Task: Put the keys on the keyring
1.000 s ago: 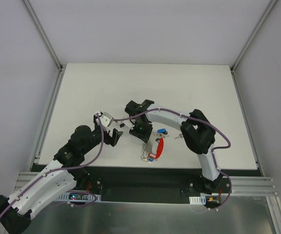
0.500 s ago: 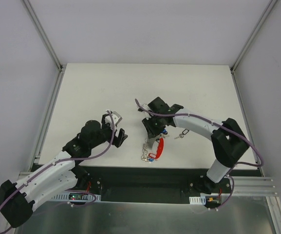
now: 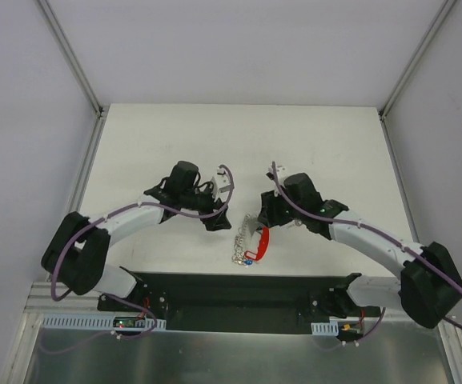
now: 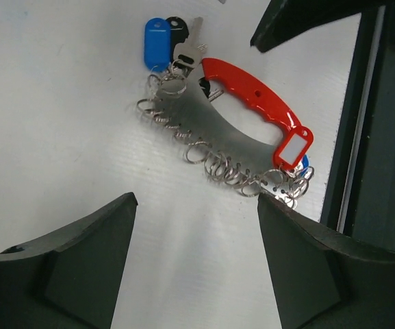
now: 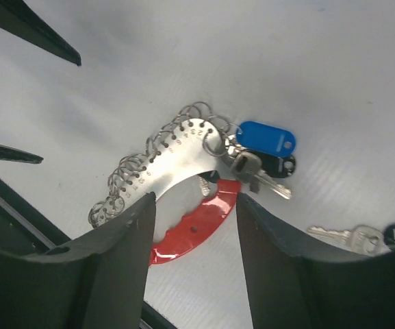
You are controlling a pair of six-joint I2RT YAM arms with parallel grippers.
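Note:
The robot's left gripper should next close on the keyring, at the middle of its ring-lined edge point(image 3: 243, 235) point(image 4: 207, 146), across from the red handle.
The keyring point(image 3: 245, 246) lies near the table's front edge: a curved silvery plate point(image 4: 207, 123) lined with several small rings, a red handle point(image 4: 252, 96) and a whitish tag point(image 4: 293, 148). At one end of it bunch keys: a blue head point(image 5: 269, 137), a black head point(image 5: 281, 166) and a grey key point(image 5: 250, 166). One loose silvery key point(image 5: 344, 236) lies apart on the table. My right gripper point(image 5: 194, 199) is open, and the red handle point(image 5: 197, 223) shows between its fingers. My left gripper point(image 4: 197, 199) is open and empty, just short of the rings.
The dark front edge of the table point(image 4: 368, 137) runs close beside the keyring. The two grippers face each other across it: the right gripper's fingers point(image 4: 307, 20) show in the left wrist view and the left gripper's fingers point(image 5: 33, 31) in the right wrist view.
The left arm swung in toward the middle, up to the keyring's left side. The right arm drew back to the right, its gripper came over the keyring and its jaws opened wider.

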